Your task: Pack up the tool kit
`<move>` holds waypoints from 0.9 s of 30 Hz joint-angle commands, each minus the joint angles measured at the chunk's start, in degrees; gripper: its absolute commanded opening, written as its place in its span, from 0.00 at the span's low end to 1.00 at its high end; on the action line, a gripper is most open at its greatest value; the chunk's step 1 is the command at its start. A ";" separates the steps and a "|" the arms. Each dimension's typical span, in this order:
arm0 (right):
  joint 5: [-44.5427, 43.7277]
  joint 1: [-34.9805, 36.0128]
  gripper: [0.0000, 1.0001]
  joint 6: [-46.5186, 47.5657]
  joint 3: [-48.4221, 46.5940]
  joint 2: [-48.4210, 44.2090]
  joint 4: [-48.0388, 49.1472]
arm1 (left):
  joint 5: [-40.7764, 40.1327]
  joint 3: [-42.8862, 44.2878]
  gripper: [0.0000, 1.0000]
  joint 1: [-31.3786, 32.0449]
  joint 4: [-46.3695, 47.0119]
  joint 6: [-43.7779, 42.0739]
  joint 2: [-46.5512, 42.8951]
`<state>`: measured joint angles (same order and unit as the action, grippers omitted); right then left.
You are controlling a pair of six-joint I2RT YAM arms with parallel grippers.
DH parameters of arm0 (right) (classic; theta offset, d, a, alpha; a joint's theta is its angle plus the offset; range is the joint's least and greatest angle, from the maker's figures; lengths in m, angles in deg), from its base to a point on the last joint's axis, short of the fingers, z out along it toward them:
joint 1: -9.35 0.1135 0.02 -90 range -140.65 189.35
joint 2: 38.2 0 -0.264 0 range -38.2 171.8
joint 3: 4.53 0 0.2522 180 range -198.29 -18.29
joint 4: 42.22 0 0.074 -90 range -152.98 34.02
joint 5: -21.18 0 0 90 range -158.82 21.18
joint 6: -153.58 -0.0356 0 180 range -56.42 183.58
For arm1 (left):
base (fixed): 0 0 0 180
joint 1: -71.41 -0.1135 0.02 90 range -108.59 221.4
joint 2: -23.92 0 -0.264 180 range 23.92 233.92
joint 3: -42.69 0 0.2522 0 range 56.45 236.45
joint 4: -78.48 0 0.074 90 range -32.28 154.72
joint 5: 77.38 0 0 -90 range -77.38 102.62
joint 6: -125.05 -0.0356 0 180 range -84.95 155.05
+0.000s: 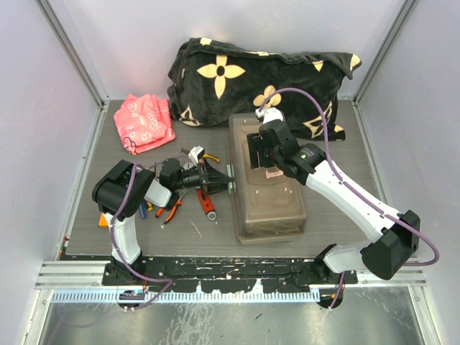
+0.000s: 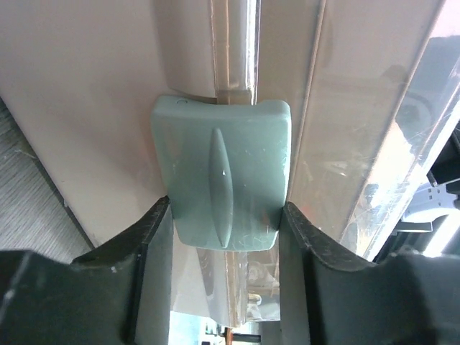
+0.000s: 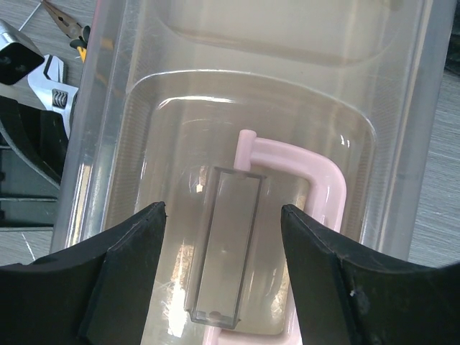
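The closed grey-green latch is pinched near one end by my left gripper, so when I pull next, my fingers will slip off and I will need to grip the latch nearer its middle (image 2: 221, 172) to pull it open.
The tool kit's translucent grey-brown toolbox (image 1: 269, 194) lies closed in the middle of the table. My left gripper (image 1: 227, 177) is at its left side wall (image 2: 93, 108). In the left wrist view the jaws (image 2: 226, 230) are pressed against both sides of a grey-green latch (image 2: 223, 172). My right gripper (image 1: 260, 154) hovers over the lid, open. Its fingers (image 3: 223, 215) straddle the clear centre block (image 3: 223, 244) of the pale pink handle (image 3: 327, 187) with gaps on both sides. Loose tools lie left of the box: red-handled pliers (image 1: 172, 210), a wrench (image 1: 207, 203) and more pliers (image 1: 209, 156).
A black blanket with cream flowers (image 1: 259, 72) is heaped behind the toolbox. A pink patterned packet (image 1: 144, 122) lies at the back left. The wrench head (image 3: 54, 86) and plier tips (image 3: 68, 25) show beside the box in the right wrist view. Walls enclose the table.
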<state>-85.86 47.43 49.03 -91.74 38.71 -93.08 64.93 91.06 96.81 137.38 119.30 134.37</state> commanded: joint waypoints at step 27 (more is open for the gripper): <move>0.82 0.07 0.70 -0.85 4.51 -2.44 -1.93 | 1.30 5.40 0.00 0.70 -43.18 -22.59 -19.18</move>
<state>-85.46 47.54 49.45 -89.21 36.61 -91.25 66.26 93.40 96.97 105.47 104.74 119.68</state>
